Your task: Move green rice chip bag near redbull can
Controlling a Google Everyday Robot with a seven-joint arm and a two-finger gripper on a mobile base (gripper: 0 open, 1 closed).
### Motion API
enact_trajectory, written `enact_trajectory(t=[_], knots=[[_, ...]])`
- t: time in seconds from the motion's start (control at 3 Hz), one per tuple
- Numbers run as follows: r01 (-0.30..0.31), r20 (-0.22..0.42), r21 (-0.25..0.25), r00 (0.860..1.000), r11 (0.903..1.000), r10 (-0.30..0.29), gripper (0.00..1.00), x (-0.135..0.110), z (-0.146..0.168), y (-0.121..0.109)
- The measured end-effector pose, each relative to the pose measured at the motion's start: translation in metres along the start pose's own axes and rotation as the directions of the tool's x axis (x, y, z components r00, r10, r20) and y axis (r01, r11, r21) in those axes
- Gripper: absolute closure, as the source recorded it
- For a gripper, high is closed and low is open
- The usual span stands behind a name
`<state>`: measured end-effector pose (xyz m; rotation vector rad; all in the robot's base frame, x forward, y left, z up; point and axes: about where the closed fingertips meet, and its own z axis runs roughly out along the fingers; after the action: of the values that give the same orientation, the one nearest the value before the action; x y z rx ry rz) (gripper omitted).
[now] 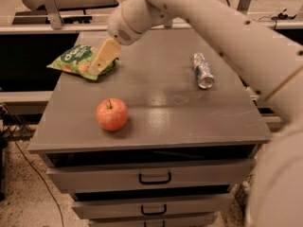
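The robot's gripper will close on the middle of the green rice chip bag (80, 56), between the bag's two ends.
The green rice chip bag (75, 60) lies on the grey cabinet top (161, 103) at the far left. The redbull can (202, 70) lies on its side at the right, its shiny end toward me. My gripper (102, 61), on the white arm that reaches in from the upper right, hangs over the right part of the bag and partly covers it. Its tan fingers (105, 56) point down and to the left. Whether they touch the bag does not show.
A red apple (111, 114) sits near the front left of the top. Drawers with black handles (155, 178) are below the front edge. Dark shelving (28, 56) runs behind and left of the cabinet.
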<state>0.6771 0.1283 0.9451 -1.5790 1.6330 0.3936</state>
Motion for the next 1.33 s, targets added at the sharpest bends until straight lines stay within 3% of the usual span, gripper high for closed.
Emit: enact_trajectory(t=[0.33,1.0,1.33], knots=[[-0.020,0.070,-0.023,0.997,0.9995,0.021,0.00,-0.035,0.068,-0.011],[-0.056,0.003,-0.062,0.998,0.9965,0.056,0.00,-0.033,0.144,-0.008],[-0.080,-0.047,-0.036,0.996,0.9962,0.078,0.00,-0.020,0.160,-0.012]])
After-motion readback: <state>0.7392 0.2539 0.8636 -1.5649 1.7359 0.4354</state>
